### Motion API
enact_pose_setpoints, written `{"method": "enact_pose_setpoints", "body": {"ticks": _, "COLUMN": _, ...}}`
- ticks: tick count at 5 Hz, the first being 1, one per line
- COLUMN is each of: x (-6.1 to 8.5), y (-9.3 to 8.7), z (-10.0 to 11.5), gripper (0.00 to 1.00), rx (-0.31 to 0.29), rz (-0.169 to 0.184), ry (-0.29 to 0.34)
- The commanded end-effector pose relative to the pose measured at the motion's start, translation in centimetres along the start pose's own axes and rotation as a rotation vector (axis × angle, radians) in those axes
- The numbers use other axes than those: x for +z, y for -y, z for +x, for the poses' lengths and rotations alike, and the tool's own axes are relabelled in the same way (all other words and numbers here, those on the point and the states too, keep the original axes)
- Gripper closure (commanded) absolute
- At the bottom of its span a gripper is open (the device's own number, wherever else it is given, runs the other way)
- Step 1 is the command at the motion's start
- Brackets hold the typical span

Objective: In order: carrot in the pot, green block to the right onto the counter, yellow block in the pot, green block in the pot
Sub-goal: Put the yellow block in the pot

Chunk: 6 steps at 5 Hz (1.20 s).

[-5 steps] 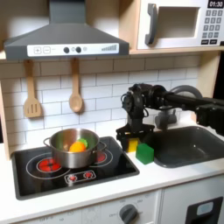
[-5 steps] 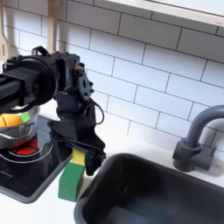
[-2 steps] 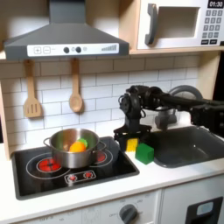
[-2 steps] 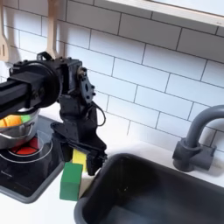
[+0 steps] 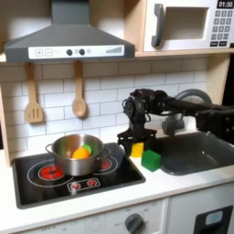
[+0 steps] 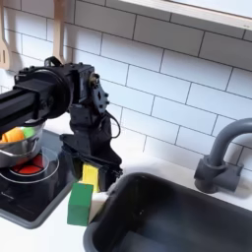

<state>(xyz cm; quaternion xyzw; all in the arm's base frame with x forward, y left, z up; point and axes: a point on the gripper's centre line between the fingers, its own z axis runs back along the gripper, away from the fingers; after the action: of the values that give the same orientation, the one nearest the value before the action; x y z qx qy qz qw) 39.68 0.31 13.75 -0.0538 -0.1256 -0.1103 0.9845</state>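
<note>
Next, my gripper sets the yellow block free inside the steel pot (image 5: 80, 154), so that it ends up against the orange carrot.
The steel pot (image 5: 73, 155) stands on the black stovetop, and the orange carrot (image 5: 81, 153) lies inside it; the pot (image 6: 14, 150) and carrot (image 6: 11, 136) also show at the second exterior view's left edge. My gripper (image 5: 136, 144) points down at the stovetop's right edge, shut on the yellow block (image 5: 137, 150). In the second exterior view the yellow block (image 6: 90, 176) sits between the gripper's (image 6: 91, 173) fingers. The green block (image 5: 151, 160) rests just in front and to the right, on the narrow counter (image 5: 174, 183) strip between stove and sink, also seen as the green block (image 6: 80, 204).
A dark grey sink (image 5: 196, 151) with a grey tap (image 6: 219, 157) lies right of the blocks. The stovetop (image 5: 55, 178) has red rings. Wooden utensils (image 5: 34, 96) hang on the tiled back wall, under a range hood (image 5: 69, 38).
The gripper with the yellow block has shifted slightly to the first exterior view's left, toward the pot. The green block and pot have stayed put.
</note>
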Motion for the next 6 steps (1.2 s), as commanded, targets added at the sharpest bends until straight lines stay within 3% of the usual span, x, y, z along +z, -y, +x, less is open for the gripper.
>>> {"method": "enact_pose_setpoints", "body": {"ticks": 1, "x": 2.7, "y": -1.1, "z": -0.5, "gripper": 1.00, "rx": 0.080, "rz": -0.029, "ry": 0.057}}
{"method": "enact_pose_setpoints", "body": {"ticks": 3, "x": 7.0, "y": -4.3, "z": -2.3, "gripper": 1.00, "rx": 0.228, "rz": -0.031, "ry": 0.102}}
{"method": "enact_pose_setpoints", "body": {"ticks": 4, "x": 8.4, "y": -5.8, "z": -3.1, "gripper": 1.00, "rx": 0.286, "rz": -0.035, "ry": 0.129}}
{"method": "enact_pose_setpoints", "body": {"ticks": 6, "x": 9.5, "y": -8.3, "z": -3.2, "gripper": 1.00, "rx": 0.327, "rz": -0.027, "ry": 0.151}}
